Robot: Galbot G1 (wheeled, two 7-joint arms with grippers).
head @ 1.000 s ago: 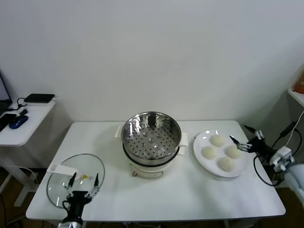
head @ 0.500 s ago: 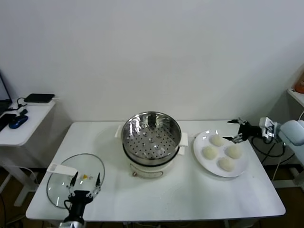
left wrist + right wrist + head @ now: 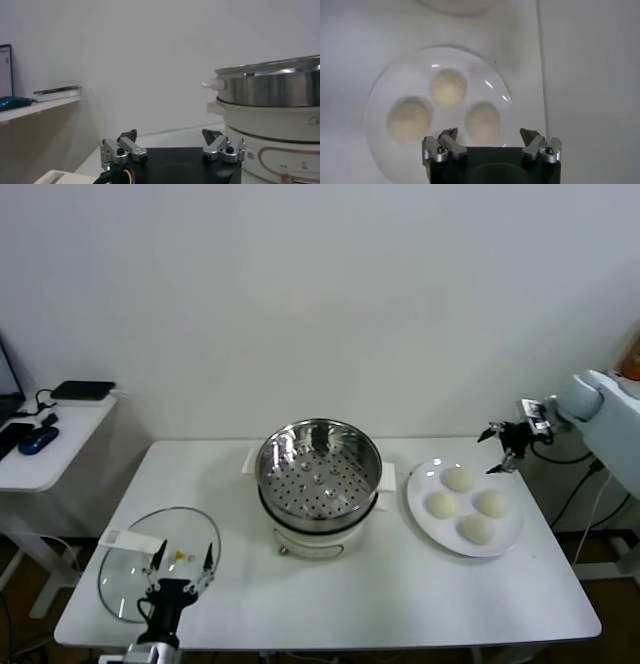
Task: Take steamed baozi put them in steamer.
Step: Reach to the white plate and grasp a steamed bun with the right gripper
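The robot's right gripper should close around the sides of the baozi (image 3: 459, 479) (image 3: 483, 123) nearest the white plate's far edge, the edge that is closest to the wall.
Four cream-white baozi lie on a round white plate (image 3: 425, 484) right of the steamer: (image 3: 458, 479), (image 3: 440, 504), (image 3: 491, 503), (image 3: 477, 529). The shiny steamer basket (image 3: 320, 469) with its perforated floor sits on the white pot base (image 3: 315, 542) at the table's middle. My right gripper (image 3: 490, 452) is open and empty, raised above the plate's far right edge. In the right wrist view (image 3: 490, 134) it looks down on the plate (image 3: 380, 90) with three baozi showing, one (image 3: 483, 120) closest to the jaws. My left gripper (image 3: 182, 558) is open and empty at the front left.
A flat glass lid (image 3: 125, 574) lies at the table's front left under my left gripper. In the left wrist view the steamer (image 3: 272, 85) stands to one side of the gripper (image 3: 170, 134). A side table (image 3: 45, 464) with dark devices stands left of the table.
My right arm has swung up and back; its gripper rose from the plate's right edge to above the plate's far right side. The left gripper has barely moved. The baozi have not moved.
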